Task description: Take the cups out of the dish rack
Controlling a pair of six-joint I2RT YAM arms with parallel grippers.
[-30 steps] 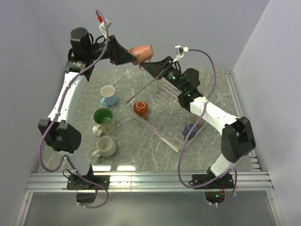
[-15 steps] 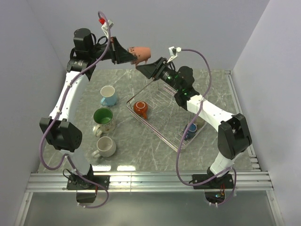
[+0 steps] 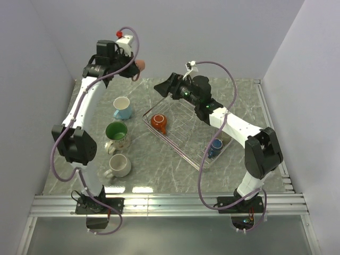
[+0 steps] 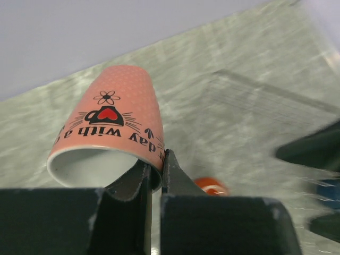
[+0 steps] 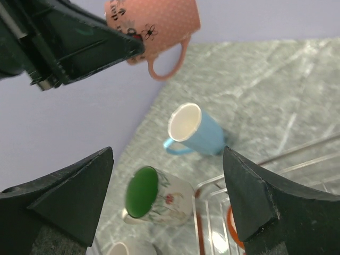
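Note:
My left gripper needs to release the pinkish-orange cup, setting it free on the table [image 3: 143, 103] between the light blue cup and the dish rack.
A small pinkish-orange cup [image 4: 106, 125] with black lettering hangs in the air, its rim pinched between the shut jaws of my left gripper [image 4: 154, 171]. From above, that cup [image 3: 139, 65] is over the table's back left, at my left gripper [image 3: 133, 68]. My right gripper [image 3: 161, 87] stands open and empty over the back corner of the dish rack [image 3: 183, 149], apart from the cup [image 5: 154, 21]; its fingers [image 5: 79, 196] are spread wide. An orange-red cup [image 3: 158, 122] and a dark blue cup [image 3: 215, 145] are in the rack.
Three cups stand on the table left of the rack: light blue [image 3: 122, 108], cream floral with green inside [image 3: 117, 133], and white [image 3: 119, 165]. The back wall is close behind both grippers. A metal rail [image 3: 170, 204] runs along the near edge.
The pinkish-orange cup passed from hand to hand: my left gripper shut on its rim, my right gripper opened and let go. The left arm carried it leftward; the right drew back.

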